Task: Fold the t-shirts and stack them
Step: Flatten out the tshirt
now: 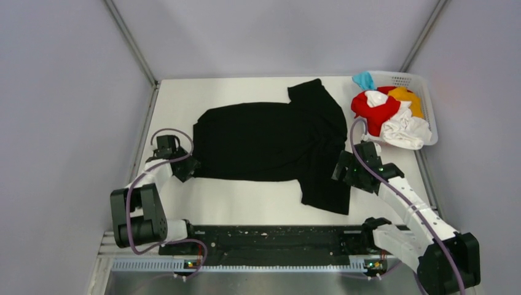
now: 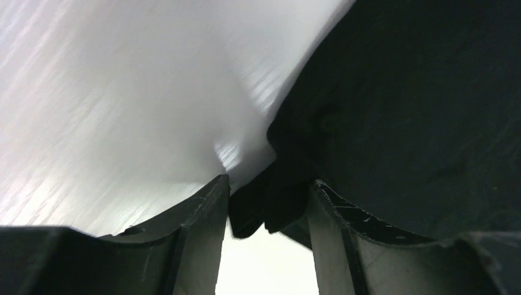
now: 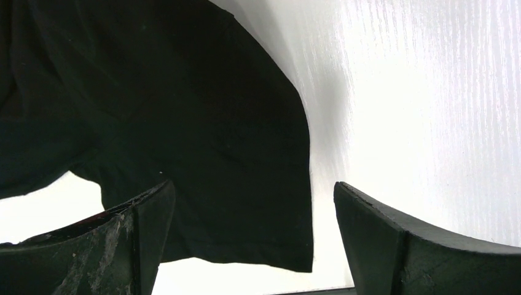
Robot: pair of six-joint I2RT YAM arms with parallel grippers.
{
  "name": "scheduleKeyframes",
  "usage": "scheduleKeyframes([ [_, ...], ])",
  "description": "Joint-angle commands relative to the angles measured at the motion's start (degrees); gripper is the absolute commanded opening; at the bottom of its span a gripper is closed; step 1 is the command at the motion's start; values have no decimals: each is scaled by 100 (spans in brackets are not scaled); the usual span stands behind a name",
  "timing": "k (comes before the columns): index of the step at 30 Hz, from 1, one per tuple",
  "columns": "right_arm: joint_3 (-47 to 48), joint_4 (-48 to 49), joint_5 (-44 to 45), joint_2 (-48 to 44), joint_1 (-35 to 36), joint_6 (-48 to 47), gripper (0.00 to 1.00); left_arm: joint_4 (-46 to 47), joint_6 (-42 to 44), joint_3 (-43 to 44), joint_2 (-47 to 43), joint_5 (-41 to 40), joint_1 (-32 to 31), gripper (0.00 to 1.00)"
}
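The robot's left gripper holds only a small part of the black t-shirt's near corner in its fingers, so it should open and take more cloth farther in before lifting (image 1: 208, 166).
A large black t-shirt (image 1: 270, 138) lies spread on the white table, one sleeve toward the back and one toward the front. My left gripper (image 1: 187, 167) is at its near left corner; in the left wrist view the gripper (image 2: 269, 184) is shut on a bunched corner of the black cloth (image 2: 418, 110). My right gripper (image 1: 341, 167) is open at the shirt's right side; in the right wrist view the gripper (image 3: 253, 184) hovers over the hem of the front sleeve (image 3: 184, 110) and holds nothing. Red (image 1: 372, 110), white (image 1: 405, 129), orange-yellow (image 1: 408, 97) and light blue (image 1: 364, 80) shirts are piled at the back right.
The white lattice basket (image 1: 424, 83) at the back right holds the coloured shirts, which spill over its left rim. Grey walls close in the table on the left, back and right. A black rail (image 1: 270, 236) runs along the near edge between the arm bases.
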Motion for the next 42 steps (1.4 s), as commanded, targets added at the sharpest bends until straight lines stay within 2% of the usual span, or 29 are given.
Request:
scheduleKeyframes([
  [1, -30, 292, 24, 95, 38, 15, 99, 576, -2, 139, 685, 391, -171, 56],
  [7, -76, 358, -20, 153, 47, 36, 99, 657, 2, 483, 970, 398, -614, 60],
  [11, -131, 208, -142, 126, 45, 167, 99, 550, 50, 622, 1053, 219, -814, 73],
  [13, -150, 156, -167, 98, 51, 163, 99, 396, 74, 675, 1010, 118, -827, 73],
  [16, -90, 135, -277, 68, 43, 120, 99, 13, 141, 709, 607, -263, -826, 73],
  [22, -71, 155, -274, 1, 50, 40, 99, -1019, 190, 540, -972, -1462, -818, 79],
  [28, -68, 233, -302, 105, 50, -33, 99, -1070, 61, 39, -1737, -1370, -809, 82],
  [32, -85, 259, -285, 156, 45, -53, 99, -676, -25, -174, -1513, -1080, -815, 82],
  [38, -161, 302, -300, 174, 49, -4, 98, 196, 3, -31, -559, -149, -813, 73],
  [42, -304, 305, -468, 171, 104, 220, 96, 545, 21, 96, 49, -58, -810, 66],
])
